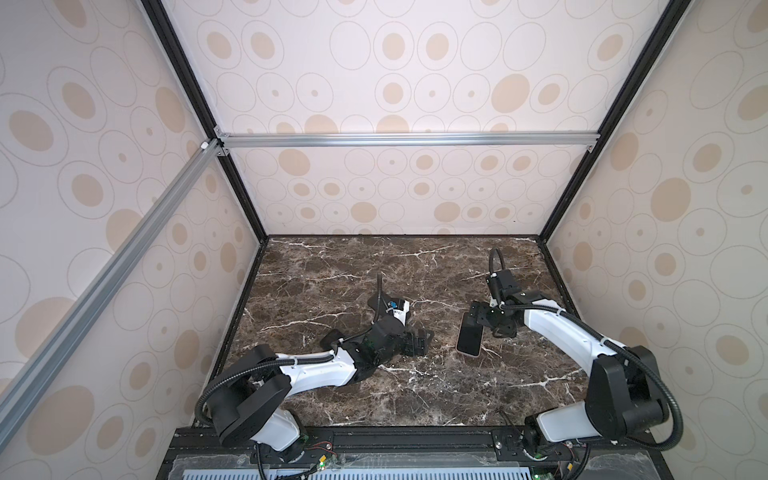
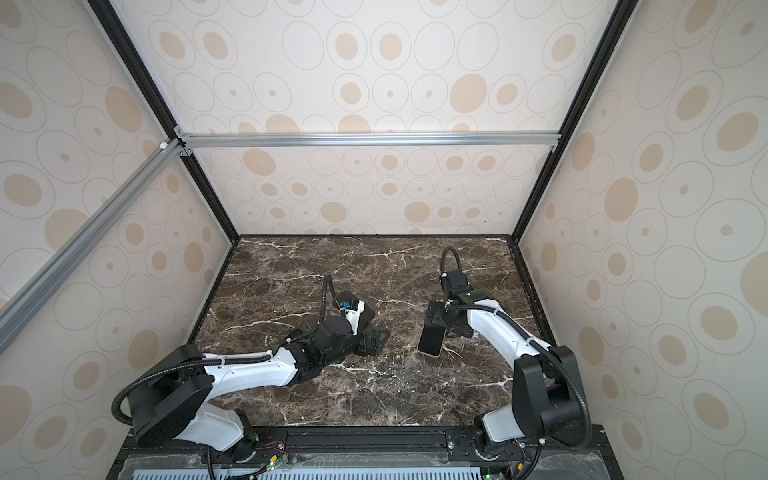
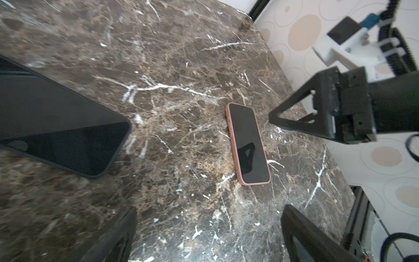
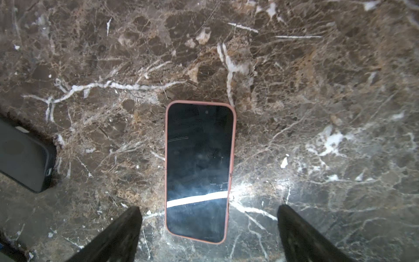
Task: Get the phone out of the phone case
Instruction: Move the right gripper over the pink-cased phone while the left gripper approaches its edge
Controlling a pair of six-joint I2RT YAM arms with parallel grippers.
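Observation:
The phone's near end [image 1: 462, 347] [image 3: 245, 178], the one away from my right gripper, is the next place my left gripper should go to and close on.
A phone [image 1: 469, 338] with a dark screen and a pink rim lies flat, screen up, on the marble table [image 1: 415, 266]. It shows in both top views [image 2: 430, 338]. My right gripper [image 4: 208, 207] hovers open over one end of the phone [image 4: 199, 170], its fingers either side and clear of it. A second phone, black with a glossy dark screen [image 3: 56, 127], lies flat by itself, apart from the pink-rimmed phone [image 3: 248, 145]. My left gripper [image 3: 209, 211] stands open over bare marble between the black phone and the pink-rimmed phone, holding nothing.
Patterned walls enclose the table on three sides, with black frame posts [image 1: 249, 208] at the back corners. The right arm's finger [image 3: 294, 113] juts in near the phone in the left wrist view. The black phone's end [image 4: 22, 154] shows in the right wrist view.

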